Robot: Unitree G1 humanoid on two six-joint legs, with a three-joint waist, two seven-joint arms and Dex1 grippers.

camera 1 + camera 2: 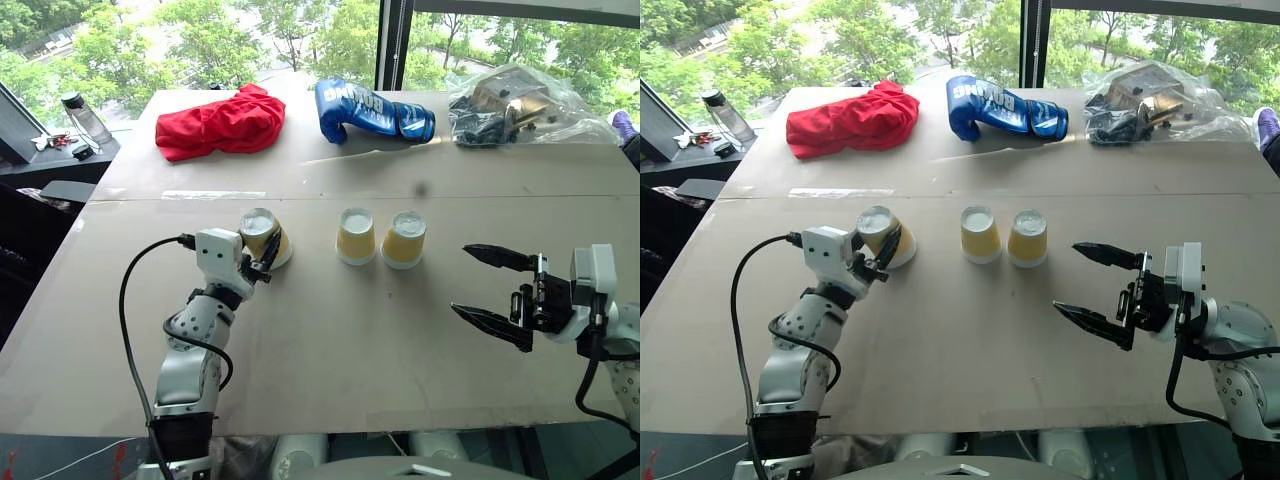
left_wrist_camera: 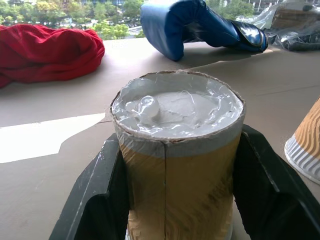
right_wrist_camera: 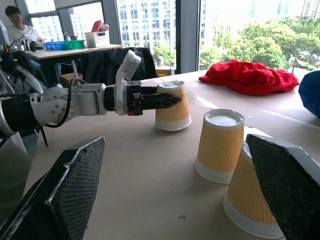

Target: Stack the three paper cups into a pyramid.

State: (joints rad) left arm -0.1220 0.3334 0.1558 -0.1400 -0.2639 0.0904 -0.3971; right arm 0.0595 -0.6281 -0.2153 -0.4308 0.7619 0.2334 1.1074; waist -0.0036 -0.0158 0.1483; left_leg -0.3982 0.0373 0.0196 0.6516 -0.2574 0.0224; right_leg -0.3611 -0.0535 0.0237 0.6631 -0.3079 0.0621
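Note:
Next, my left gripper lays the held paper cup across the tops of the neighbouring untouched cups [image 1: 384, 222].
Three paper cups stand upside down in a row on the brown table [image 1: 330, 370]. My left gripper [image 1: 262, 246] is shut on the left cup [image 1: 260, 232], with a black finger [image 2: 100, 200] pressed on each side of its ribbed yellow wall [image 2: 177, 170]. This cup leans slightly; I cannot tell whether it is off the table. The middle cup [image 1: 356, 236] and the right cup [image 1: 404, 239] stand close together, untouched. My right gripper [image 1: 462, 280] hangs open to the right of them, pointing at the row, with nothing between its fingers [image 3: 65, 195].
At the table's far side lie a red cloth [image 1: 220, 122], a blue boxing glove [image 1: 370, 110] and a clear plastic bag of items [image 1: 510, 105]. A bottle [image 1: 85, 118] stands on a ledge beyond the left edge. A person [image 3: 20, 30] sits at a desk far behind.

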